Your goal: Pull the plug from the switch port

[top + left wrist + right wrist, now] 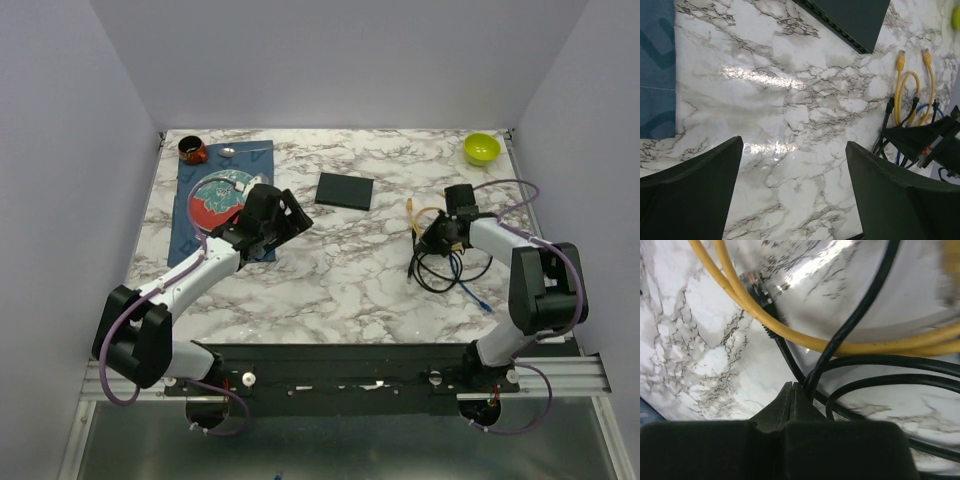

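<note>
The robot's left gripper will next move to the black switch and close its empty fingers against the short side (318,189) facing the blue mat.
The black switch (344,190) lies flat at mid-table; its socket edge shows at the top of the left wrist view (850,20). No plug shows in its sockets. My left gripper (290,215) is open and empty over bare marble (794,150), left of the switch. My right gripper (435,235) is at the loose cable pile to the right of the switch. Its fingers are shut together (793,385), with a black cable (850,325) lying right beside the tips. A yellow cable (790,335) and a black cable's clear plug (752,282) lie on the table ahead.
The pile holds yellow (415,212), black (445,265) and blue (475,293) cables. A blue mat (190,235) with a plate (215,195) lies at the left. A brown cup (192,150) and a green bowl (481,148) stand at the back.
</note>
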